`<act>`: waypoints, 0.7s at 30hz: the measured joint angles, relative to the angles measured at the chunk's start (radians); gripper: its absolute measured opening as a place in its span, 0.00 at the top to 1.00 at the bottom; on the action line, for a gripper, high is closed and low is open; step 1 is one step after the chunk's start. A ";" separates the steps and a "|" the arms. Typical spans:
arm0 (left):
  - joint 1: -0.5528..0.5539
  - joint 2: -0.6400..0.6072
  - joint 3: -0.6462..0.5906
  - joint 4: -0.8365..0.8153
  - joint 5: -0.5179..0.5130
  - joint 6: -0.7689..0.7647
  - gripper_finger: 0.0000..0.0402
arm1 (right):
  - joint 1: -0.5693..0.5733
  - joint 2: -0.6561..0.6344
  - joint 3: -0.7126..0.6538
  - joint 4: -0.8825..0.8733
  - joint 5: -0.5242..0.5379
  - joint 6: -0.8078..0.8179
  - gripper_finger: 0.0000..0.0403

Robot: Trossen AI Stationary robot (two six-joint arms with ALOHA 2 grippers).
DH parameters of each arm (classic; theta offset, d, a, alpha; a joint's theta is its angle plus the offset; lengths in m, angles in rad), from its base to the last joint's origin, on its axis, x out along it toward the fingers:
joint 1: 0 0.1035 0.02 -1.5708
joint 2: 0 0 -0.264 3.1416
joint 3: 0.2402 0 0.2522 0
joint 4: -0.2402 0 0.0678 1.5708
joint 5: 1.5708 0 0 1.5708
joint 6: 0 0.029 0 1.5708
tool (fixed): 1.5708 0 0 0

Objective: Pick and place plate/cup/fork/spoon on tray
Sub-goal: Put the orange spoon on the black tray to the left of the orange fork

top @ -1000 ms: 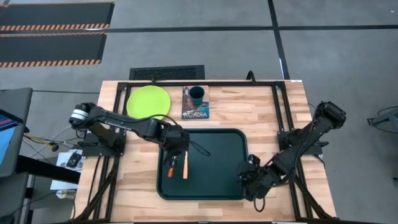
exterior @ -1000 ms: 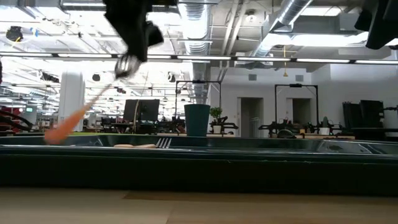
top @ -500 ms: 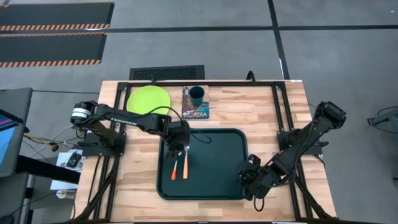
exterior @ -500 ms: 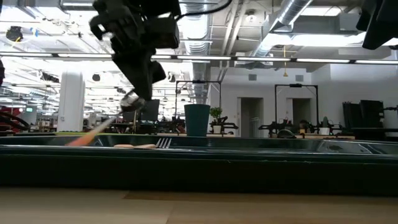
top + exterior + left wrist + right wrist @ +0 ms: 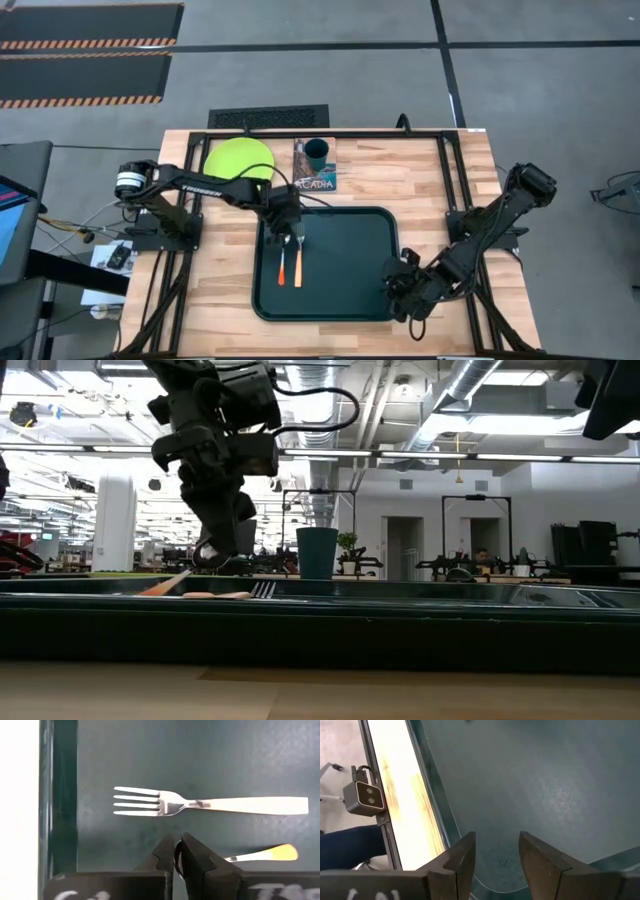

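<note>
The spoon, now low over the tray alongside the fork, will be let go by my left gripper across the fork [image 5: 302,241] [image 5: 172,797] just behind its tines on the dark green tray.
The dark green tray [image 5: 350,300] lies at the table's middle. The fork [image 5: 298,262] lies flat on its left part, and also shows in the left wrist view [image 5: 200,804]. My left gripper [image 5: 285,226] is low over the tray, shut on the spoon [image 5: 282,266], which lies alongside the fork. The lime-green plate [image 5: 240,160] rests flat at the far left. The teal cup [image 5: 317,153] stands on a picture book. My right gripper [image 5: 495,855] is open and empty over the tray's near right corner [image 5: 405,290]. My left gripper [image 5: 177,842] pinches the spoon's silver bowl end [image 5: 176,861] between its two fingers, coming from above and pointing down. The red-orange handle [image 5: 272,853] sticks out toward the table's near edge and slants down to the tray [image 5: 165,586], parallel to the fork.
The "Acadia" book [image 5: 314,178] lies just beyond the tray's far rim, under the cup. Most of the tray's floor right of the fork is bare [image 5: 350,250]. Black frame rails run along the table's left and right sides.
My left gripper has gone down toward the tray and a little toward the table's far edge, still shut on the spoon. The spoon's handle, which slanted steeply below the gripper, has come down low over the tray beside the fork.
</note>
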 joint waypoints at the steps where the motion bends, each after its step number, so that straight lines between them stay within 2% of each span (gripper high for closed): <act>1: 0.005 0.000 -0.001 -0.001 -0.001 0.004 1.00 | 0.000 0.000 0.000 -0.003 0.000 0.000 0.57; 9: 0.034 0.000 -0.001 0.015 -0.015 0.063 0.99 | 0.000 0.000 0.000 -0.008 0.000 0.005 0.57; 14: 0.043 0.000 -0.002 0.046 -0.064 0.083 0.98 | 0.000 0.000 0.000 -0.009 0.001 0.008 0.57; 21: 0.033 0.000 -0.078 0.105 -0.048 0.037 0.98 | 0.000 0.000 0.000 -0.018 0.001 0.009 0.57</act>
